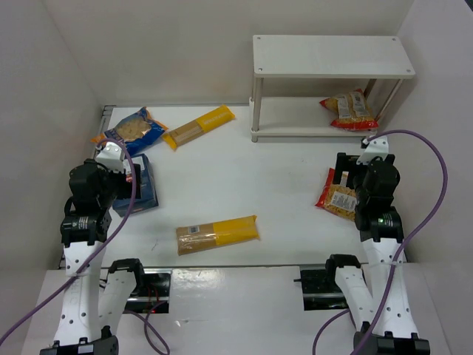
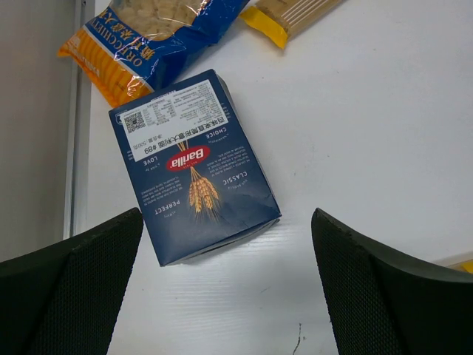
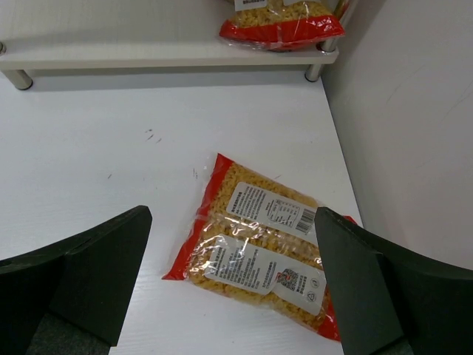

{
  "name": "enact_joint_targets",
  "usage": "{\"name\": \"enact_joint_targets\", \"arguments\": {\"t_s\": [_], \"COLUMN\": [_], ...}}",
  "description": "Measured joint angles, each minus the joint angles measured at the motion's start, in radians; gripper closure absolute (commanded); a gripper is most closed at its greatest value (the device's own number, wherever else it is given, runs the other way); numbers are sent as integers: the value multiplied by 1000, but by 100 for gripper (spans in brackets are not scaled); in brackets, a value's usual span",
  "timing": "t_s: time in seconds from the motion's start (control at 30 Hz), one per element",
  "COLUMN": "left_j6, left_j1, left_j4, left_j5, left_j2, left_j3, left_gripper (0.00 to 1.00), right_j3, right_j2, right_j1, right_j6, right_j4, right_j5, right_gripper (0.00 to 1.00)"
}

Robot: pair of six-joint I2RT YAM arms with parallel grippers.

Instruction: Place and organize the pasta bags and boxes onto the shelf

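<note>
Next, my right gripper closes on the white-labelled middle [image 1: 342,198] [image 3: 259,245] of the red-and-yellow bag on the table, between its red ends.
The white shelf [image 1: 332,55] stands at the back right. One red-and-yellow bag [image 1: 347,109] lies on its lower board, also in the right wrist view [image 3: 281,22]. The other red-and-yellow bag [image 1: 336,194] [image 3: 259,251] lies on the table under my open right gripper [image 1: 361,171] [image 3: 230,281]. The dark blue box [image 1: 145,182] [image 2: 191,164] lies flat just ahead of my open left gripper [image 1: 118,168] [image 2: 225,288]. The blue-and-orange bag [image 1: 131,130] [image 2: 151,33] lies at the back left. One yellow spaghetti pack [image 1: 198,126] [image 2: 292,11] lies beside it. The other spaghetti pack [image 1: 217,234] lies near the front.
White walls close in the table on the left, back and right. The right wall [image 3: 414,111] runs close beside the red-and-yellow bag on the table. A metal rail [image 2: 74,118] lines the table's left edge by the box.
</note>
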Motion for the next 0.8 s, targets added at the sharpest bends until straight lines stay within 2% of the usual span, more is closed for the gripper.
{"name": "enact_joint_targets", "arguments": {"t_s": [0.3, 0.43, 0.57, 0.8], "left_j6": [0, 0, 0, 3], "left_j1": [0, 0, 0, 0], "left_j4": [0, 0, 0, 0], "left_j5": [3, 4, 7, 19], "left_j2": [0, -3, 2, 8], "left_j3": [0, 0, 0, 0], "left_gripper": [0, 0, 0, 0], "right_j3": [0, 4, 69, 195], "right_j2": [10, 65, 192, 393], "right_j1": [0, -2, -2, 0], "right_j6": [-12, -69, -222, -627], "right_j4": [-1, -10, -95, -306], "right_j5": [-16, -51, -129, -182], "right_gripper": [0, 0, 0, 0]}}
